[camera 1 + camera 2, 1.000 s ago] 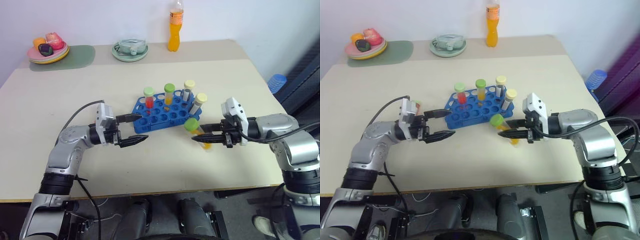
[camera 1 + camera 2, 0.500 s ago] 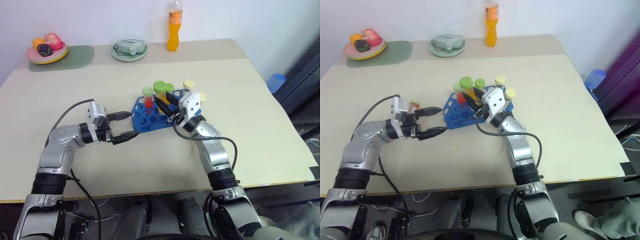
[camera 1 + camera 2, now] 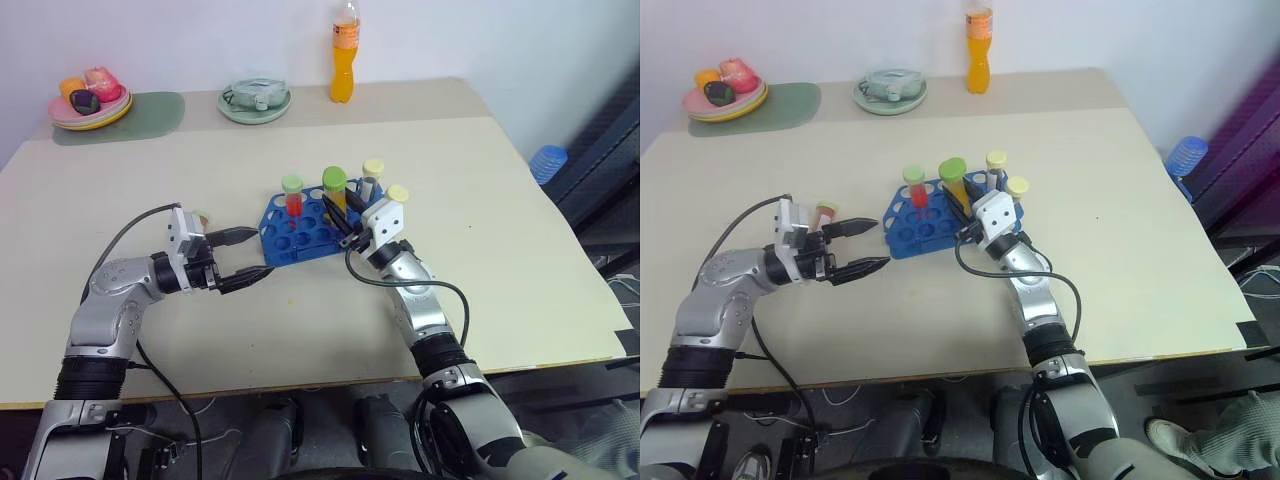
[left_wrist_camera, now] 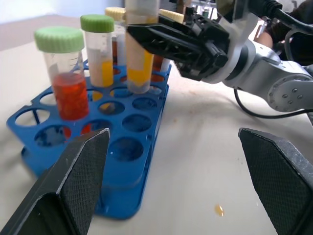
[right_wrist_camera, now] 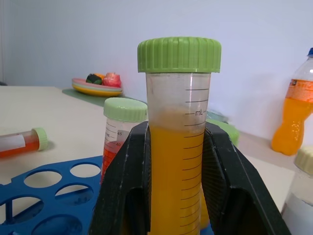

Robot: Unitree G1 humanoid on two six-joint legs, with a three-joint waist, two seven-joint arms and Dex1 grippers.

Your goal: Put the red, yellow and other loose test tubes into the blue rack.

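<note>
Next, my right gripper puts the green-capped tube down in the blue rack's hole [image 3: 341,234] in front of the other yellow tube.
The blue rack [image 3: 300,232] stands mid-table. In it are a red-filled tube [image 3: 293,196] with a green cap, a yellow-filled one [image 4: 100,54] and two pale-capped tubes [image 3: 372,176]. My right gripper [image 3: 343,214] is shut on a green-capped tube of yellow liquid [image 5: 178,147]. It holds the tube upright, the lower end just above the rack's holes. My left gripper [image 3: 246,256] stands open and empty at the rack's left end. A loose red tube [image 3: 826,210] lies on the table beside it.
At the table's back stand an orange drink bottle [image 3: 344,62], a green dish [image 3: 258,100], and a plate of fruit [image 3: 88,102] on a green mat [image 3: 155,108]. A blue object [image 3: 553,161] sits beyond the right edge.
My right gripper swung from the rack's right side to above the rack, turning the yellow tube upright, then sank a little. The left gripper stayed open and moved a little to the left.
</note>
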